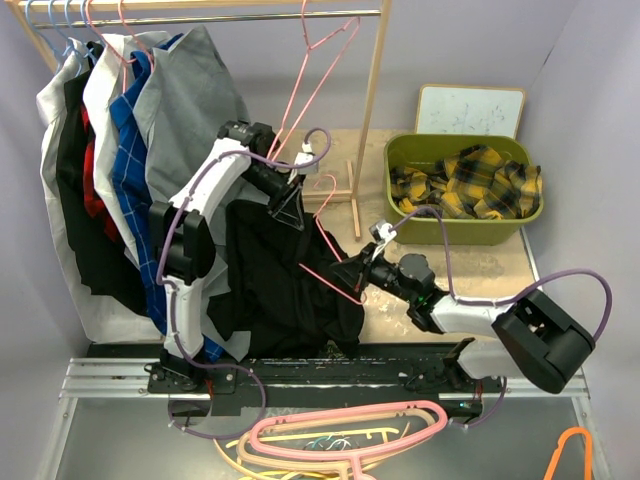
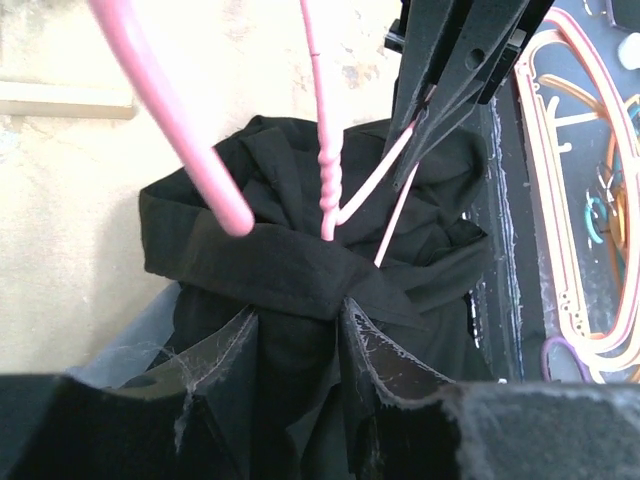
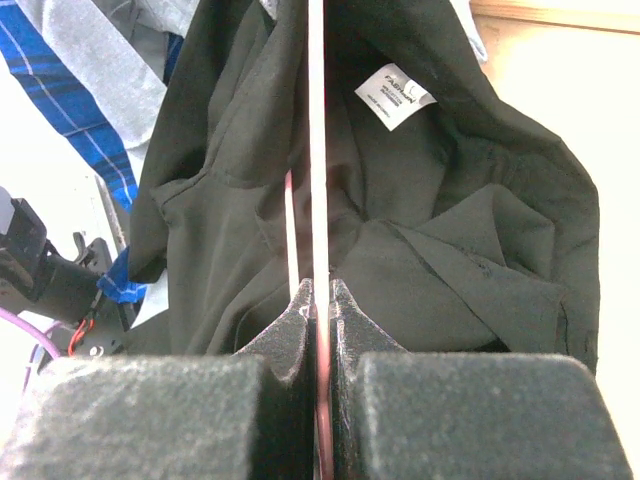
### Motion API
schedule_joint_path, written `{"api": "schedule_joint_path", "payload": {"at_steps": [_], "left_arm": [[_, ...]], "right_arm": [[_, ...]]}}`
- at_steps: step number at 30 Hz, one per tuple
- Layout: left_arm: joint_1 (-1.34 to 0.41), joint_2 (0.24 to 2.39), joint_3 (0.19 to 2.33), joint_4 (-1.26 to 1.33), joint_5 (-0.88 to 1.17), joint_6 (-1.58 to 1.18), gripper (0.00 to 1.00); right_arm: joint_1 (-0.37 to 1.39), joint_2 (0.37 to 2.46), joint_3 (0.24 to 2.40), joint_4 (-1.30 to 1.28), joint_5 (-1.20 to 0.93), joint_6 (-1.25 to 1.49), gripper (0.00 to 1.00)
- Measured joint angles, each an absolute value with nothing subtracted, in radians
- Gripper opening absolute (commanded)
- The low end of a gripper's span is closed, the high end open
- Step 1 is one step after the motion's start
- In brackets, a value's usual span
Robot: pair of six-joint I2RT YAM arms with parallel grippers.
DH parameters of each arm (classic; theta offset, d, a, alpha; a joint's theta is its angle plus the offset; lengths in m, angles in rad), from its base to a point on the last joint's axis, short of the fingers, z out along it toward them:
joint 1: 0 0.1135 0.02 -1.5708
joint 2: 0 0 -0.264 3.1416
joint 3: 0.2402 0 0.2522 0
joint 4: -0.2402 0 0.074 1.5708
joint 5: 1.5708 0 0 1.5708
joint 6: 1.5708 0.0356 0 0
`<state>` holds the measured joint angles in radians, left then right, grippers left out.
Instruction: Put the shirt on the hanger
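Note:
My right gripper holds the hanger's end outside the shirt; it should pull the edge of the shirt's neck opening [image 3: 535,133] over that end.
The black shirt [image 1: 285,285] hangs bunched from my left gripper [image 1: 288,208], which is shut on a fold of cloth near the collar; in the left wrist view the cloth [image 2: 280,270] fills the gap between the fingers [image 2: 365,335]. The thin pink hanger [image 1: 330,238] stands tilted, its hook up, its lower part inside the shirt's neck opening [image 2: 328,190]. My right gripper [image 1: 352,275] is shut on one wire of the hanger [image 3: 318,150], right of the shirt. The shirt's inside with its white label [image 3: 395,95] faces the right wrist camera.
A clothes rack [image 1: 372,110] with several hung garments [image 1: 130,150] and a spare pink hanger [image 1: 325,70] stands behind. A green bin [image 1: 450,233] holds plaid cloth at the right. A heap of hangers [image 1: 340,435] and an orange hanger [image 1: 570,455] lie at the near edge.

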<state>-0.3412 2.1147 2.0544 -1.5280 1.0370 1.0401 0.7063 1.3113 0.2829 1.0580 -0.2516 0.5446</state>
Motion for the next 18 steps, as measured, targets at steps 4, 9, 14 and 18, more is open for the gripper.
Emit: {"api": "schedule_joint_path", "payload": {"at_steps": [4,9,14,18], "left_arm": [[-0.358,2.115,2.022,-1.527,1.034,1.048,0.0],[-0.374,2.081,1.959,-1.519,1.023,1.079,0.0],[-0.383,1.912,1.834,-1.422,1.014,1.041,0.0],[-0.402,1.683,1.739,-1.296,0.981,0.937,0.0]], "right_arm": [[0.707,1.301,0.265,1.058,-0.252,0.542,0.0],[0.708,1.279,0.249,1.029,-0.247,0.542,0.0],[0.719,1.174,0.235,1.007,-0.246,0.536,0.01],[0.73,1.068,0.236,0.998,-0.245,0.526,0.59]]}}
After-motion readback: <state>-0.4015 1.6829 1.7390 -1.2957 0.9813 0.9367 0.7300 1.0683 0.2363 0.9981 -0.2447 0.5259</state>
